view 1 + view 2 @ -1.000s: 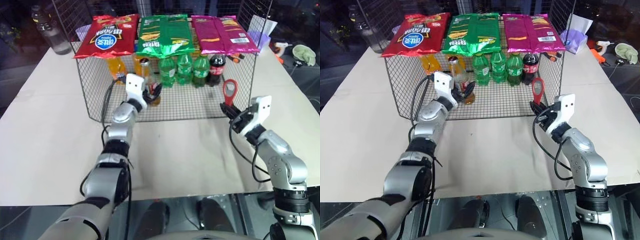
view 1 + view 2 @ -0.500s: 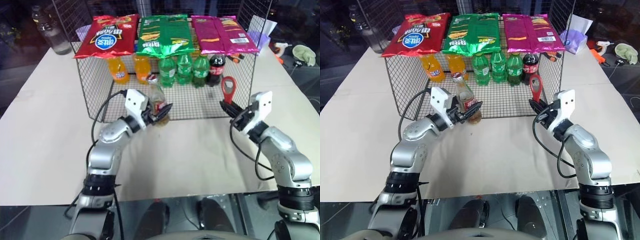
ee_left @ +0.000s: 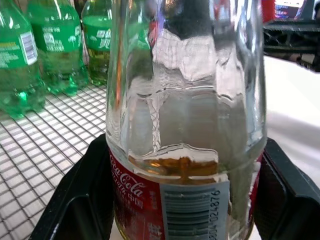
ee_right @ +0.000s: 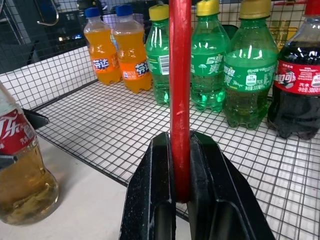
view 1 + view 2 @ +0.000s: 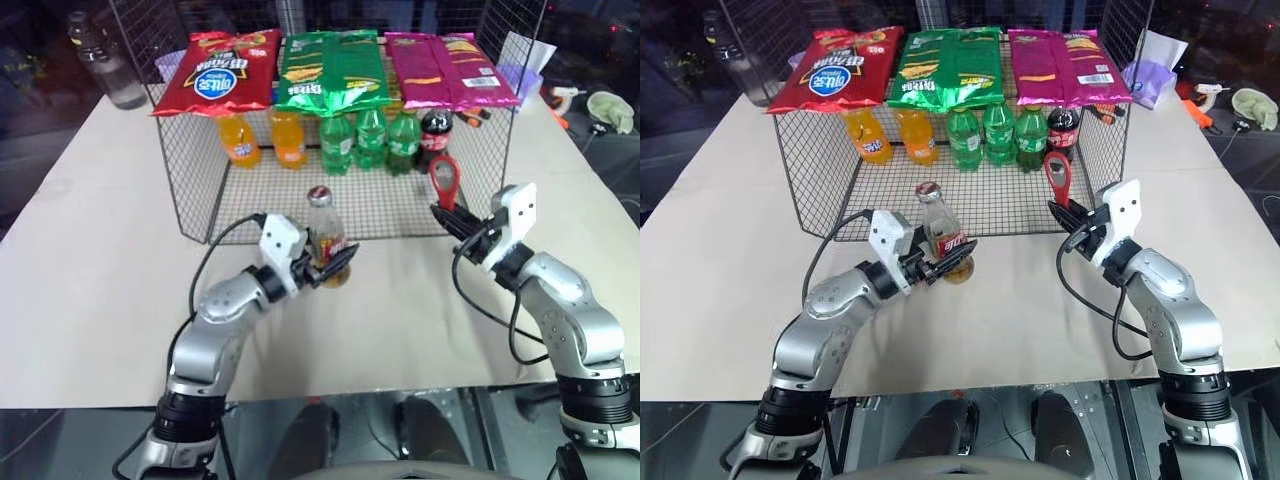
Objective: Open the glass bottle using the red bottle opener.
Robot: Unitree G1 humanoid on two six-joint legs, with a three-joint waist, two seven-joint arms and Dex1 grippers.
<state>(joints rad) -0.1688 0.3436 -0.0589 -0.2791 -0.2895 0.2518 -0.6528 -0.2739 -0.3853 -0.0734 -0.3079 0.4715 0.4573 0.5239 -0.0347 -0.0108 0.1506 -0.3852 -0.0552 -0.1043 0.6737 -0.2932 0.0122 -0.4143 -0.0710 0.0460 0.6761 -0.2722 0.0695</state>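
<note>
The left gripper holds the glass bottle low at its red label, far below the cap, so it should grasp the clear glass point(image 5: 939, 217) above the label before prying.
The glass bottle point(image 5: 325, 232), clear with amber liquid, a red label and a metal cap, stands upright just in front of the wire rack. My left gripper point(image 5: 336, 267) is shut on its lower body, one black finger point(image 3: 75, 200) on each side of the label. Whether the bottle's base rests on the table I cannot tell. To the right, my right gripper point(image 5: 447, 222) is shut on the handle of the red bottle opener point(image 5: 445, 178), which stands upright with its ring head on top. The right wrist view shows the opener's handle point(image 4: 180, 95) clamped between the fingers and the bottle point(image 4: 20, 170) off to the side.
The wire rack point(image 5: 200, 200) holds orange soda bottles point(image 5: 262, 138), green bottles point(image 5: 370, 138) and a cola bottle point(image 5: 433, 130). Chip bags point(image 5: 330, 70) lie on its top. A plastic water bottle point(image 5: 100, 65) stands at the far left corner. Beige table point(image 5: 400, 310) lies between the arms.
My left gripper has drawn the glass bottle out of the rack, back toward me and a little to the right. The right gripper with the opener has barely moved.
</note>
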